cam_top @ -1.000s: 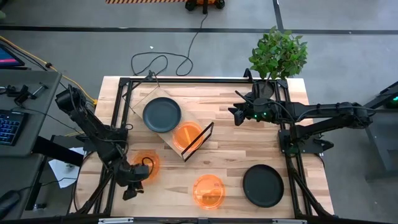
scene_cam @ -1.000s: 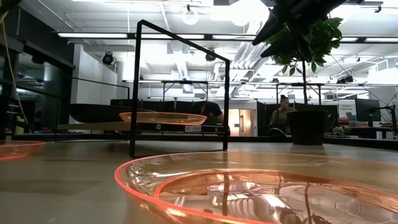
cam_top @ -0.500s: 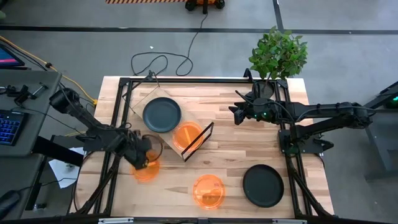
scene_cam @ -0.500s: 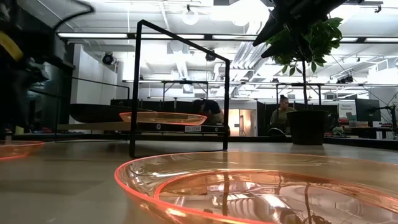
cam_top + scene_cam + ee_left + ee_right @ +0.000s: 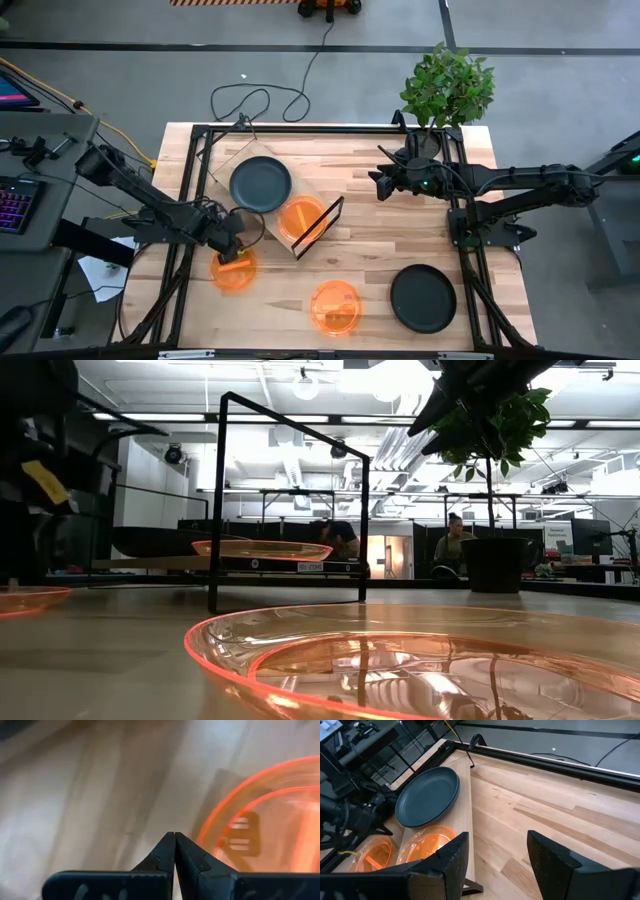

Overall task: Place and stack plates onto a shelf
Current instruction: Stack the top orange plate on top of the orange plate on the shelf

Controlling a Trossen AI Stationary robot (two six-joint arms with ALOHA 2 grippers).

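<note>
My left gripper should open its shut, empty fingers, which are beside the orange plate's rim, and pinch that plate's rim (image 5: 220, 805) before lifting the plate.
My left gripper (image 5: 230, 255) is shut and points steeply down over the far rim of an orange plate (image 5: 236, 275) near the table's left edge. In the left wrist view the shut tips (image 5: 174, 835) stand just beside that plate's rim (image 5: 235, 795), with nothing between them. The shelf (image 5: 229, 159) holds a dark plate (image 5: 260, 184) and an orange plate (image 5: 300, 218) side by side on its board. Another orange plate (image 5: 335, 305) and another dark plate (image 5: 423, 297) lie flat near the table's front edge. My right gripper (image 5: 375, 186) hangs open, high over the far right.
A potted plant (image 5: 447, 88) stands at the far right corner. The shelf's black wire frame (image 5: 322, 226) rises at its near end, next to the orange plate. A black rail frame (image 5: 300, 128) runs round the table. Bare wood lies between the shelf and my right arm.
My left gripper has swung from the table's near left corner toward the far edge and a little right, across the orange plate toward the shelf, and has tipped steeply downward. Its fingers have stayed shut. No plate has moved.
</note>
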